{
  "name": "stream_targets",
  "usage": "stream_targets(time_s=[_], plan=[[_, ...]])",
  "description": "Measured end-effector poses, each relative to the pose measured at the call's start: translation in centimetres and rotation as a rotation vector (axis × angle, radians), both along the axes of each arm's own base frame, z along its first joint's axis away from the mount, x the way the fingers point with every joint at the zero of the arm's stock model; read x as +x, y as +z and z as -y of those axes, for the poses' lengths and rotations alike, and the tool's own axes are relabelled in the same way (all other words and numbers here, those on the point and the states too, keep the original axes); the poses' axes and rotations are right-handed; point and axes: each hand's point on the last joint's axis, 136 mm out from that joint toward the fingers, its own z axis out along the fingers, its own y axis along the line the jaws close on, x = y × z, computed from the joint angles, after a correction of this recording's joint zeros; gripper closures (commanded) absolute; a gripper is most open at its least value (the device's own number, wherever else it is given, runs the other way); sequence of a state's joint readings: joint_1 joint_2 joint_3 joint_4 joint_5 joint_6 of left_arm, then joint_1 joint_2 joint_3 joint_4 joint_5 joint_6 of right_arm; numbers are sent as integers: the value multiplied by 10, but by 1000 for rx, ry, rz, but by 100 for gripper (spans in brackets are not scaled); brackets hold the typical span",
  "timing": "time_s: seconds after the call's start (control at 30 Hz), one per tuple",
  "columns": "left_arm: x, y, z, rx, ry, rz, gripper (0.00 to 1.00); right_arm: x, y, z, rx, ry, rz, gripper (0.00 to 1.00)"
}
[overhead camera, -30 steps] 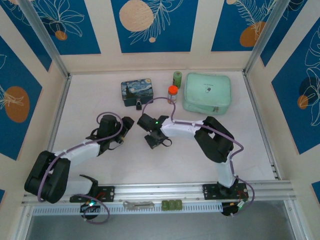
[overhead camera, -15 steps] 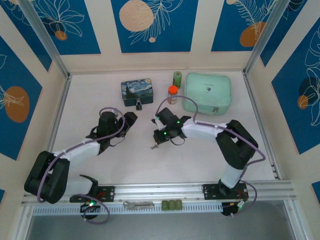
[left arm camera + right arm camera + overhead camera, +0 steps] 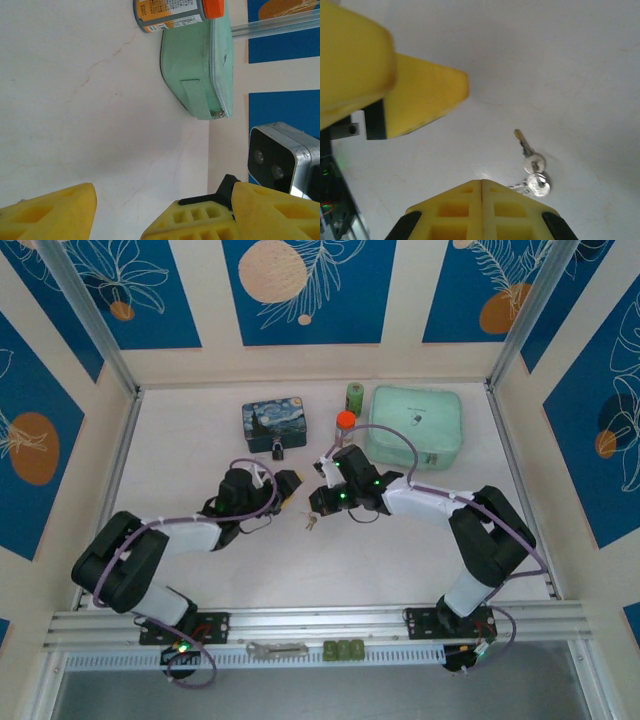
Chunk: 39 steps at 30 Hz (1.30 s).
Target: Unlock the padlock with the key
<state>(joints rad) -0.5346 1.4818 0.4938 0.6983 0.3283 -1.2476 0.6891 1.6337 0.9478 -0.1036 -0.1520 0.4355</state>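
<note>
My right gripper will open and take hold of the key heads (image 3: 537,175), as the keys lie next to its shut, empty fingers, and then pass the key to my left gripper.
The padlock (image 3: 277,450), small and dark with a silver shackle, stands in front of the blue painted box (image 3: 273,423). The key (image 3: 310,523) lies on the white table with a second key on the same ring (image 3: 532,170). My right gripper (image 3: 318,504) is shut just beyond the keys. Its pads (image 3: 481,200) meet with nothing visible between them, and the ring runs up to the finger's edge. My left gripper (image 3: 291,484) is open (image 3: 162,205) right beside the right gripper, whose wrist camera (image 3: 280,160) looms close. The padlock is hidden from both wrist views.
An orange-capped bottle (image 3: 345,425) and a mint-green pouch (image 3: 415,425) sit at the back right, with a small green can (image 3: 354,397) behind. A flat grey tool (image 3: 277,648) and green blocks (image 3: 343,649) rest on the front rail. The cage walls surround the table.
My right gripper swung farther back and right, with the keys now lying just in front of it. My left gripper moved right, close to the right one, and its jaws narrowed a little.
</note>
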Motion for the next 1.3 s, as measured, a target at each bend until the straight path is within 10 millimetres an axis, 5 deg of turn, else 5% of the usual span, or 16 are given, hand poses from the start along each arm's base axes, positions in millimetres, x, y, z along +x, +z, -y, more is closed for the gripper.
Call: stream_targets(time_s=[0.1,0.37,0.53,0.83,1.0,1.13,1.3], plan=[[2,-2,-9,31,33,0,23,3,-8,1,-76,-15,14,100],[17,22,-69,116,219,44,22,1,-40,-21,-331,83,92,54],[14,17,-83,152,254,24,21,5,-54,-13,-469,114,133,51],[9,5,-85,171,252,-9,21,0,-72,-3,-606,155,162,58],[9,2,-85,174,251,-16,21,5,-73,-5,-616,146,169,76],[9,0,-83,163,250,-31,22,12,-71,-11,-605,124,186,100],[8,-4,-79,138,241,-50,22,21,-70,-18,-552,95,203,100]])
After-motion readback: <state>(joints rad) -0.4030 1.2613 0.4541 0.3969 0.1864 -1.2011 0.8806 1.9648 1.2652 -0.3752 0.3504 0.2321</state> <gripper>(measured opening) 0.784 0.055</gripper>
